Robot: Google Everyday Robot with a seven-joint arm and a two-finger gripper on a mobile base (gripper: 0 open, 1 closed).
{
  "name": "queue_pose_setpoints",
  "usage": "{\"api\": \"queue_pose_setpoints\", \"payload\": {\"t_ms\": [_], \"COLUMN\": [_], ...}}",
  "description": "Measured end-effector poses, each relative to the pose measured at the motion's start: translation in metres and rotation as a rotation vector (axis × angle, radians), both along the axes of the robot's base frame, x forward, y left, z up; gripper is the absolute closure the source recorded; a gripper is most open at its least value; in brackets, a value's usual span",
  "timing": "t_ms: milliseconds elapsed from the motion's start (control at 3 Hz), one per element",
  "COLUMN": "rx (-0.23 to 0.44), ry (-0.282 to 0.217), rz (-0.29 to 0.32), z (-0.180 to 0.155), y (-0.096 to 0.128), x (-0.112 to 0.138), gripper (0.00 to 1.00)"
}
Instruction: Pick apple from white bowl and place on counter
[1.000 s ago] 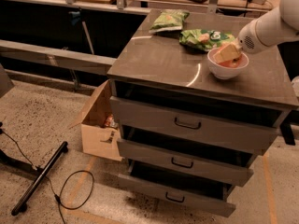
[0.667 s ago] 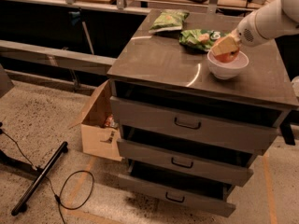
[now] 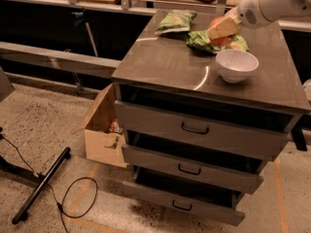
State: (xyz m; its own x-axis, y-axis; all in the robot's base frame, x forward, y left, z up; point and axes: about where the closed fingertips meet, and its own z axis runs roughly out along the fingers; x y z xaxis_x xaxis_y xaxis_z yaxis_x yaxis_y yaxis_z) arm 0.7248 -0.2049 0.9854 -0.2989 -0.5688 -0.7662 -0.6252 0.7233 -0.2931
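Observation:
I should let go of the red apple on the bare counter (image 3: 179,66) beside the white bowl, in front of the green snack bags.
The red apple (image 3: 219,38) is held in my gripper (image 3: 221,32), lifted clear above and to the left of the white bowl (image 3: 236,65). The gripper's tan fingers (image 3: 222,28) are shut around the apple, and my white arm (image 3: 272,3) reaches in from the upper right. The bowl stands empty on the right part of the grey-brown counter (image 3: 170,62). The apple hangs over the near green snack bag.
Two green snack bags (image 3: 176,21) (image 3: 201,40) lie at the back of the counter. Three handled drawers (image 3: 194,130) stand partly open below. An open cardboard box (image 3: 102,130) sits on the floor to the left, with a black stand leg and cable (image 3: 43,188).
The gripper has lifted the apple out of the bowl and moved it up and to the left. The bowl stays in place, now empty.

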Motion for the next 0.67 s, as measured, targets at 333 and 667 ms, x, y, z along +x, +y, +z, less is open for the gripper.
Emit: {"api": "queue_pose_setpoints", "payload": {"t_ms": [333, 667], "rx": [0.03, 0.062], "ry": [-0.007, -0.013], "rz": [0.022, 0.018], "z": [0.001, -0.007], "y": [0.018, 0.04], "x": [0.001, 0.004], "gripper": [1.0, 1.0]}}
